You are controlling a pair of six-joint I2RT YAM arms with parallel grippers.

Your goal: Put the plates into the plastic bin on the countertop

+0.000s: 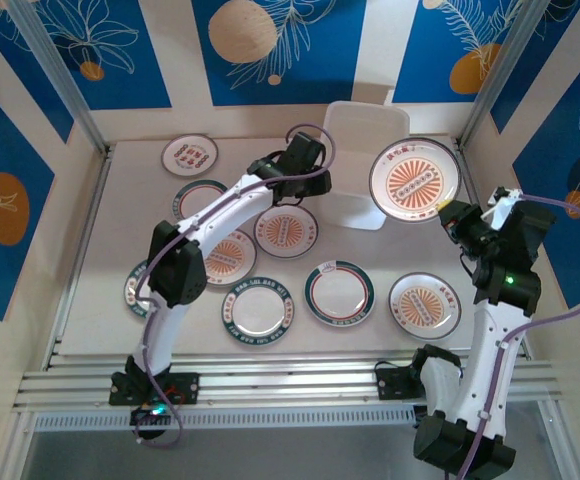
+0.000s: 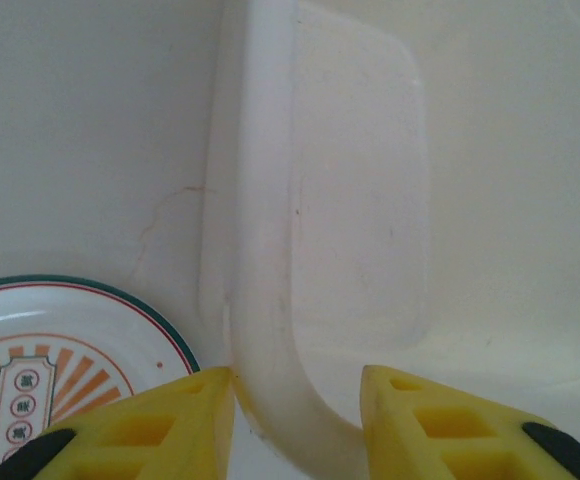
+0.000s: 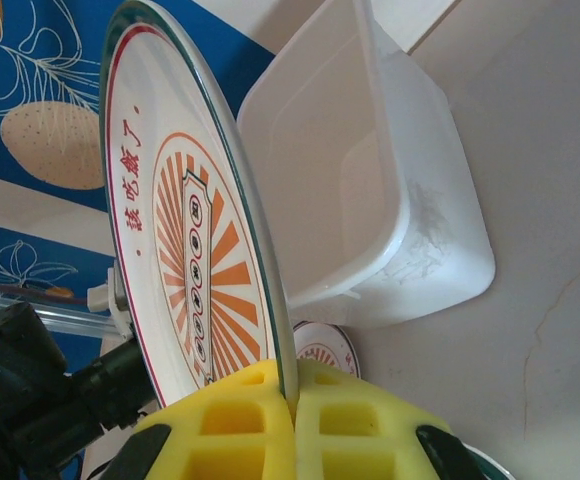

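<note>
Next, my left gripper grips the bin's rim (image 2: 288, 415) and pulls the plastic bin nearer first, because the bin is too far back for my right gripper's plate.
The plastic bin (image 1: 362, 165) stands at the back of the countertop (image 1: 120, 230), and its inside looks bare. My left gripper (image 2: 298, 372) is open, its yellow fingers astride the near left corner of the bin's rim (image 2: 260, 250); the left finger touches the outside. One plate (image 2: 70, 340) lies just left of that corner. My right gripper (image 3: 292, 385) is shut on the edge of an orange sunburst plate (image 3: 185, 230), held tilted in the air to the right of the bin (image 3: 410, 200). In the top view this held plate (image 1: 415, 180) hangs beside the bin.
Several more plates lie flat on the countertop, among them ones at the back left (image 1: 189, 155), front middle (image 1: 339, 293) and front right (image 1: 425, 305). Cream and blue walls close the back and sides. An aluminium rail (image 1: 270, 385) runs along the near edge.
</note>
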